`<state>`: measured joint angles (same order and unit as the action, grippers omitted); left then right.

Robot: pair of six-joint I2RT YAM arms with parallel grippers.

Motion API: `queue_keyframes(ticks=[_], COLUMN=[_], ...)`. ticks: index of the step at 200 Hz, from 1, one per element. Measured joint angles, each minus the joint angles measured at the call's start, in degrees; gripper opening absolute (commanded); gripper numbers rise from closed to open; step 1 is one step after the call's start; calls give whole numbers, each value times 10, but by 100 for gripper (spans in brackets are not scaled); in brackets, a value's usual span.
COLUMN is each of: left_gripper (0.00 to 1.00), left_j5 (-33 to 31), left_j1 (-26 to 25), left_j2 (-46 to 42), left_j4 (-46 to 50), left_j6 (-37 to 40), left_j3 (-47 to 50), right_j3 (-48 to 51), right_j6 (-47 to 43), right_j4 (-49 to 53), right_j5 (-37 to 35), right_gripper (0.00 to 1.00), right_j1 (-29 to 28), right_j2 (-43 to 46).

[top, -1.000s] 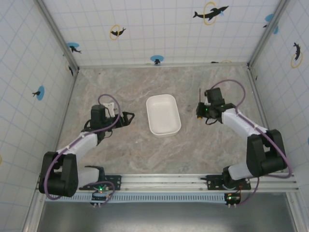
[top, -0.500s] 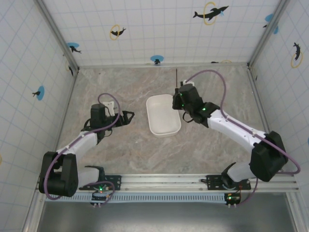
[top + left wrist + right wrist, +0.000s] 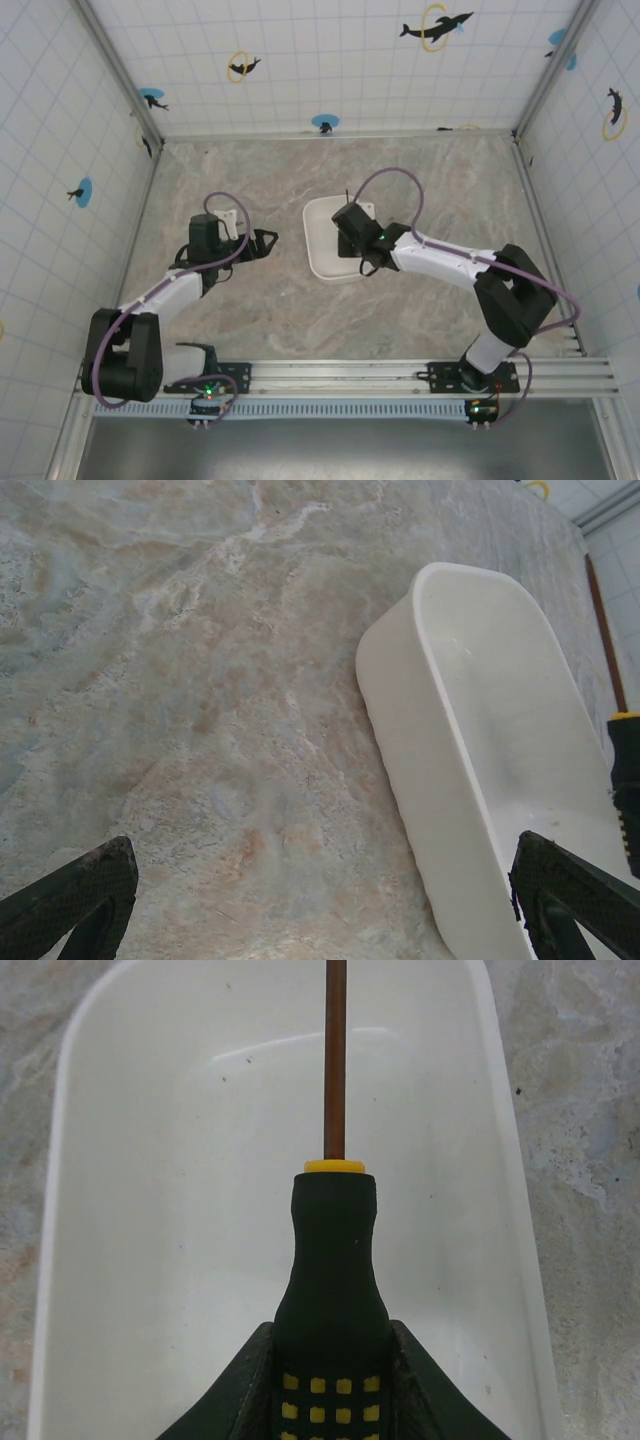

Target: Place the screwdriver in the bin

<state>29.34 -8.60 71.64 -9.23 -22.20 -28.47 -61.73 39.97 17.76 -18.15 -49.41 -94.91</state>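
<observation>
My right gripper is going to set the screwdriver down on the middle of the white bin's bottom [image 3: 342, 244] [image 3: 305, 1250]. Its handle will point toward the bin's near rim.
The screwdriver [image 3: 332, 1270] has a black handle with yellow squares and a thin shaft pointing away. My right gripper [image 3: 332, 1370] is shut on that handle, a finger [image 3: 248, 1385] pressed to each side. It hangs over the inside of the white bin [image 3: 150, 1210]. From above, the right gripper [image 3: 353, 224] covers the bin's [image 3: 320, 245] right half. The screwdriver shaft [image 3: 348, 194] pokes past the far rim. My left gripper [image 3: 268, 240] hangs open above the table left of the bin. In the left wrist view, the bin [image 3: 470, 710] and screwdriver [image 3: 603, 630] lie ahead of the left gripper [image 3: 320, 915].
The marbled tabletop [image 3: 250, 310] is bare around the bin. Tiled walls [image 3: 300, 60] close in the back and both sides. A metal rail [image 3: 340, 375] runs along the near edge by the arm bases.
My right arm swung left from the table's right side to above the bin, carrying the screwdriver. The left arm stayed put.
</observation>
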Motion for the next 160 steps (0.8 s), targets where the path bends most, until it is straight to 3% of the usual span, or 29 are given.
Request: queue_keyframes(ticks=[160], left_gripper=[98], left_j5=[0], left_j1=[0], left_j2=[9], left_j4=[0], left_j6=[10], left_j3=[-6], right_j3=[-36], right_j6=[7], right_j4=[16], right_j5=[16], right_gripper=[0], right_j1=[-5], right_j2=[-94])
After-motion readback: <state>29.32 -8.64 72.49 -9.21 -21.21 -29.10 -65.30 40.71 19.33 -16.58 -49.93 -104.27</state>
